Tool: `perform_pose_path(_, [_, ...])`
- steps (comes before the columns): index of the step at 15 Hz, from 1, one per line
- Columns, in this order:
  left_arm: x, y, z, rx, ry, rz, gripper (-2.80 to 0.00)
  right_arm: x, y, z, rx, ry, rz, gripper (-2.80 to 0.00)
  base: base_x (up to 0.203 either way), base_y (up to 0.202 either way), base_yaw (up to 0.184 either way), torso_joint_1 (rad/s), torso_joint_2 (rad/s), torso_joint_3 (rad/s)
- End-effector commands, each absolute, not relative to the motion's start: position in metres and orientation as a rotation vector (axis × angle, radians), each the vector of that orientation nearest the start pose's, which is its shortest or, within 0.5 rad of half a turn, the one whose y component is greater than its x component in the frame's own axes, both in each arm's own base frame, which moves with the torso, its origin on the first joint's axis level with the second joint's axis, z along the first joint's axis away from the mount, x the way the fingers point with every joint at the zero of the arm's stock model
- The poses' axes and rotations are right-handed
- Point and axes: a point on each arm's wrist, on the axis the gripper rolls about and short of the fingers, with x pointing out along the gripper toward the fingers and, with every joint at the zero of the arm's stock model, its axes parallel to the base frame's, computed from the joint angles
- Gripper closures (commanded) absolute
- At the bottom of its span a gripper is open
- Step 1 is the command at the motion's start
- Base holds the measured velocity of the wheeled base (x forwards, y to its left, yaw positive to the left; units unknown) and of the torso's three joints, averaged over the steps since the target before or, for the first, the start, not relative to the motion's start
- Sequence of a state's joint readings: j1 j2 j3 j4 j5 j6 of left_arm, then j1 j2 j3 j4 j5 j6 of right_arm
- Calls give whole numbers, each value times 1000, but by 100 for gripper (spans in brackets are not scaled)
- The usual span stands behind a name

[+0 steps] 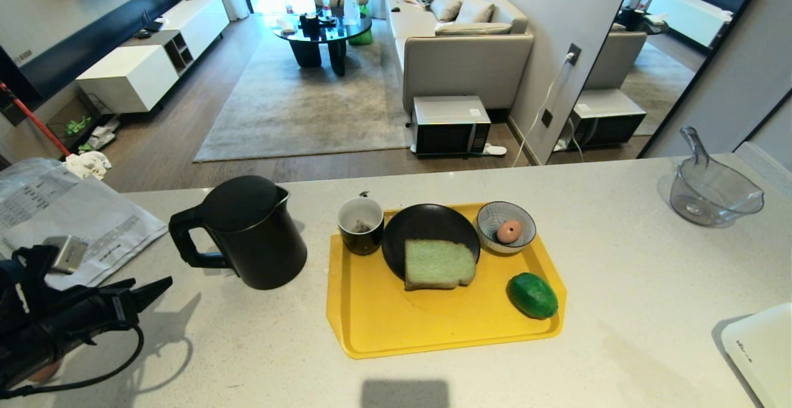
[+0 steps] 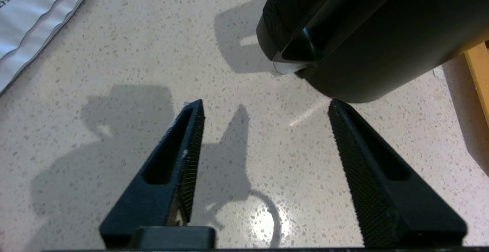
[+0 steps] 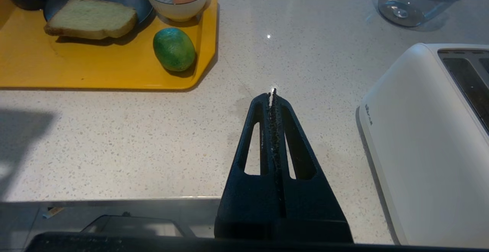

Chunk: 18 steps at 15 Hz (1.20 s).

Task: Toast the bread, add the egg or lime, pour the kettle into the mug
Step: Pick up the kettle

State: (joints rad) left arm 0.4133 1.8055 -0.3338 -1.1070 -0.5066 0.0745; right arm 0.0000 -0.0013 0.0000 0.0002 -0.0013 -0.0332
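Note:
Next, my left gripper should go to the upright middle of the black kettle's handle (image 1: pixel 182 241) (image 2: pixel 293 8) and close there, because the kettle is to be poured.
The black kettle (image 1: pixel 247 234) stands on the counter left of the yellow tray (image 1: pixel 383 327), its handle turned toward my left gripper (image 1: pixel 151 289). That gripper hovers low, short of the handle, touching nothing. In the left wrist view it (image 2: pixel 266 104) is open over bare counter, the kettle (image 2: pixel 382 34) just beyond the fingertips. On the tray are the mug (image 1: pixel 361 225), the green bread (image 1: pixel 438 264) on a black plate (image 1: pixel 427 225), the egg (image 1: pixel 508 231) in a striped bowl, and the lime (image 1: pixel 532 295). My right gripper (image 3: pixel 272 93) is shut and empty over the counter's near edge.
A white toaster (image 1: pixel 761 352) sits at the near right corner of the counter. A clear glass jug (image 1: pixel 711 191) stands at the far right. Printed plastic packaging (image 1: pixel 68 222) lies at the far left. Beyond the counter are a living room floor and a microwave.

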Motion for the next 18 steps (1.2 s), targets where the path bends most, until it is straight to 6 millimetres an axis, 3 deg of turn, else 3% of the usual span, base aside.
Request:
perform_pose_path(1, [246, 95, 89, -75, 298, -112, -280, -23, 0, 75, -34, 0, -2, 0, 0, 0, 0, 0, 0, 0])
perform_pose_path(18, [300, 93, 79, -38, 264, -113, -280, -23, 0, 75, -34, 0, -2, 0, 0, 0, 0, 0, 0, 0])
